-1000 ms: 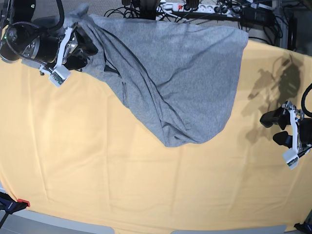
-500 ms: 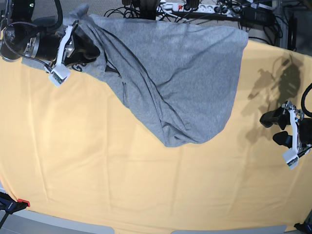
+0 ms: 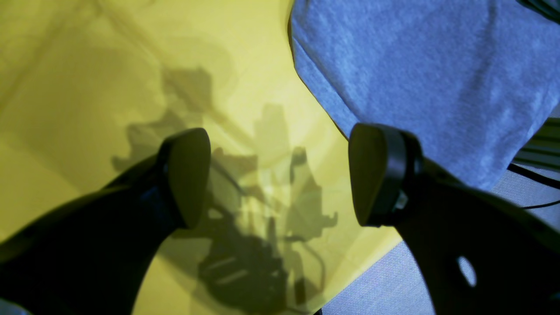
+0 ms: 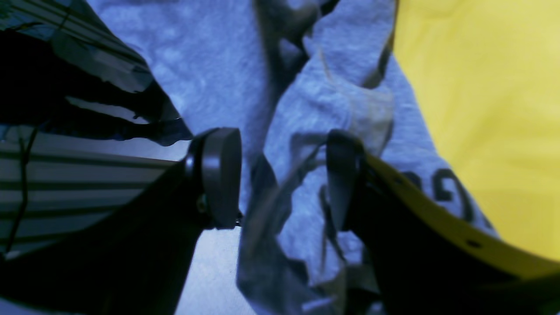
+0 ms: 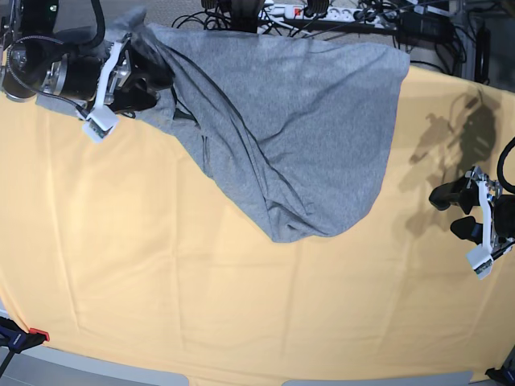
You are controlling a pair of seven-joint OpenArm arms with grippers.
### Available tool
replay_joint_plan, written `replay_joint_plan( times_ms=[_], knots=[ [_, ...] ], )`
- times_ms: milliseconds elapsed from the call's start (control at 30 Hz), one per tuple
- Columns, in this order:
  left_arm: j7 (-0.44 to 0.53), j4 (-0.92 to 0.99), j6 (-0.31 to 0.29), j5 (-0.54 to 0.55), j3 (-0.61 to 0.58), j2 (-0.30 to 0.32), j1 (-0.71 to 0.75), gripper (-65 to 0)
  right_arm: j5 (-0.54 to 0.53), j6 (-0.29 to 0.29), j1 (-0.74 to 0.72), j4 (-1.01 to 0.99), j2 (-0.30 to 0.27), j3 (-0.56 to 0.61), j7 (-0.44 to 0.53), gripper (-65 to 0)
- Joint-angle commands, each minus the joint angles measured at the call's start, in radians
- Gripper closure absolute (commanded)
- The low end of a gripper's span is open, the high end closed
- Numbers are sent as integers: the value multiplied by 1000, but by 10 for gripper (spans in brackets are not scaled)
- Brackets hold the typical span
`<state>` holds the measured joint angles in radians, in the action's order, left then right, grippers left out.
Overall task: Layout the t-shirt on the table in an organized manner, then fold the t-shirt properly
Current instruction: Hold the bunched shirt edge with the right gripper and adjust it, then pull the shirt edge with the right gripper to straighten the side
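The t-shirt's crumpled end is bunched near the table's near edge, so next I pull the t-shirt's raised fold (image 4: pixel 296 144) toward the table's far side with my right gripper.
The grey t-shirt (image 5: pixel 298 121) lies bunched on the near part of the table (image 5: pixel 161 265), its edge draped over the near side. My right gripper (image 5: pixel 151 83) is at the shirt's crumpled right end. In the right wrist view this gripper (image 4: pixel 282 179) is open, with a raised fold of the t-shirt (image 4: pixel 332 100) in the gap and black lettering (image 4: pixel 446 192) beside one finger. My left gripper (image 5: pixel 447 211) hovers open over bare cloth to the left of the shirt. In the left wrist view the left gripper (image 3: pixel 280 179) holds nothing, and the t-shirt's (image 3: pixel 415 65) edge is just beyond it.
Cables and a power strip (image 5: pixel 322 12) run beyond the table's near edge. A red-tipped clamp (image 5: pixel 24 336) sits at the far right corner. The left arm casts a dark shadow (image 5: pixel 467 133) on the cloth at the left.
My right gripper closed at the shirt's right end and has opened again, shifting slightly further into the fabric. The shirt and the left arm have not moved.
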<state>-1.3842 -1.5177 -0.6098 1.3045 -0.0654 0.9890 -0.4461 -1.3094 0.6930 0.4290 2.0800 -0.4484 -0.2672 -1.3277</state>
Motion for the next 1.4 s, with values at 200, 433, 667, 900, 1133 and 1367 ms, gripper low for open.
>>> replay_joint_plan(
  times_ms=[200, 433, 667, 900, 1133, 1367],
  knots=[
    [16, -9, 1, 16, 14, 25, -22, -494, 166, 5, -12, 11, -11, 99, 90, -33],
    [16, -9, 2, 16, 14, 25, -22, -494, 211, 5, -107, 61, -12, 20, 120, 0],
    [16, -9, 1, 16, 15, 25, -22, -494, 214, 5, -143, 78, -14, -16, 96, 0],
    [19, -9, 1, 16, 14, 25, -22, -494, 94, 5, -132, 78, -14, -15, -69, -2],
    [27, -9, 1, 16, 14, 25, -22, -494, 91, 5, -91, 77, -14, -14, -34, -295],
    [26, -9, 1, 16, 14, 25, -22, -494, 221, 5, -102, 77, -14, -14, 98, -285]
  ],
)
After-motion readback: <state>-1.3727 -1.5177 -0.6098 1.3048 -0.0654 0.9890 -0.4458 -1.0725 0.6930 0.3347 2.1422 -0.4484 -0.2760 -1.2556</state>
